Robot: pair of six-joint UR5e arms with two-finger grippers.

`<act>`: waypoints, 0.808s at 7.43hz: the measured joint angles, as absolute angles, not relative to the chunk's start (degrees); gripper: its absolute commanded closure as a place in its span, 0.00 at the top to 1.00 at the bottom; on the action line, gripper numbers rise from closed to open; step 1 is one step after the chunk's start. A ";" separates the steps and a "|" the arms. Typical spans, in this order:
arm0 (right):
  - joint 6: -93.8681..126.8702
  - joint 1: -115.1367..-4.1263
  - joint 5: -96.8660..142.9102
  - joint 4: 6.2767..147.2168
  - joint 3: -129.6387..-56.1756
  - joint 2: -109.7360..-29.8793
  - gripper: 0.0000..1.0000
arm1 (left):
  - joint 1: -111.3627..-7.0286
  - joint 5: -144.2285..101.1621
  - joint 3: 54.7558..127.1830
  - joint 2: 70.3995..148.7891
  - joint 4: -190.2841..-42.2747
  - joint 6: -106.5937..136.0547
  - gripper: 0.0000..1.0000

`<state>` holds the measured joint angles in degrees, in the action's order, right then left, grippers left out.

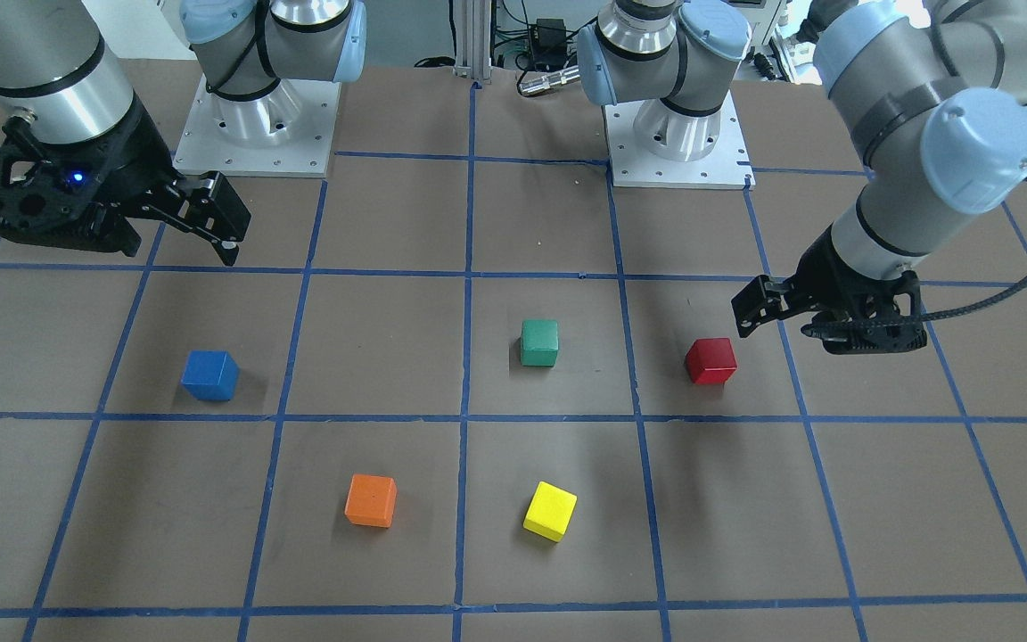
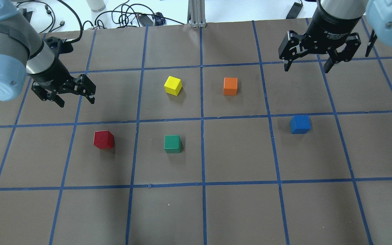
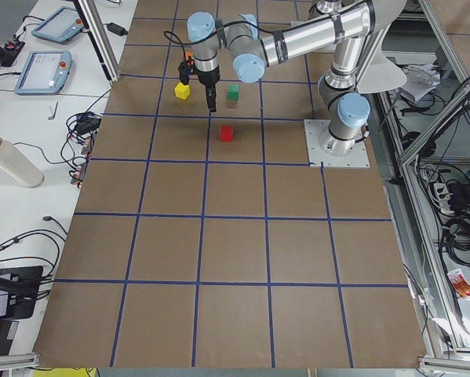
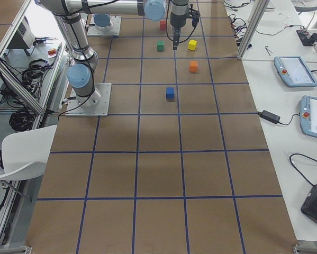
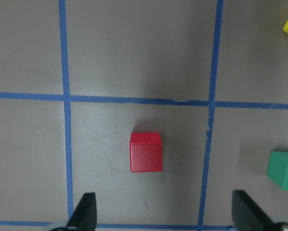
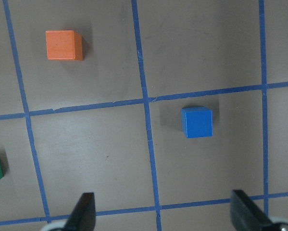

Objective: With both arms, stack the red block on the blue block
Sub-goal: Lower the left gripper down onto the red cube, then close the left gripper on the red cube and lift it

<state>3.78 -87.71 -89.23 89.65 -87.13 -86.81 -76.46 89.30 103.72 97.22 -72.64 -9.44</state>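
Observation:
My left gripper needs to hold the red block [image 1: 710,363] [image 5: 146,154] on opposite sides, with one finger on the side that faces the green cube.
The red block [image 2: 103,140] sits on the brown table on the right side in the front view [image 1: 710,361]. My left gripper [image 2: 77,102] hangs open and empty above the table just beyond it; in the left wrist view the red block [image 5: 145,152] lies ahead of and between the spread fingers [image 5: 83,214]. The blue block [image 2: 300,124] sits on my right side, at the left in the front view [image 1: 210,375]. My right gripper [image 2: 306,68] is open and empty, raised well beyond it. The right wrist view shows the blue block [image 6: 197,122] ahead of the gripper.
A green cube [image 2: 172,144], a yellow cube [image 2: 173,85] and an orange cube [image 2: 230,86] stand between the two task blocks. The arm base plates [image 1: 255,152] stand at the robot's edge of the table. Blue tape lines grid the surface.

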 measured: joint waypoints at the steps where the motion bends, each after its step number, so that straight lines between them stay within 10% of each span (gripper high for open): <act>1: 3.78 -87.71 -89.20 89.65 -87.16 -86.81 1.00 | -76.28 89.30 108.71 98.00 -66.44 -9.24 1.00; 4: 3.78 -87.71 -89.22 89.65 -87.18 -86.83 1.00 | -76.37 89.36 121.49 99.94 -50.23 -9.40 1.00; 6: 3.78 -87.71 -89.23 89.65 -87.21 -86.84 1.00 | -76.37 89.49 124.37 100.99 -46.72 -9.44 0.55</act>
<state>3.78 -87.71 -89.23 89.65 -87.21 -86.84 -76.37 89.49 124.37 100.99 -46.72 -9.44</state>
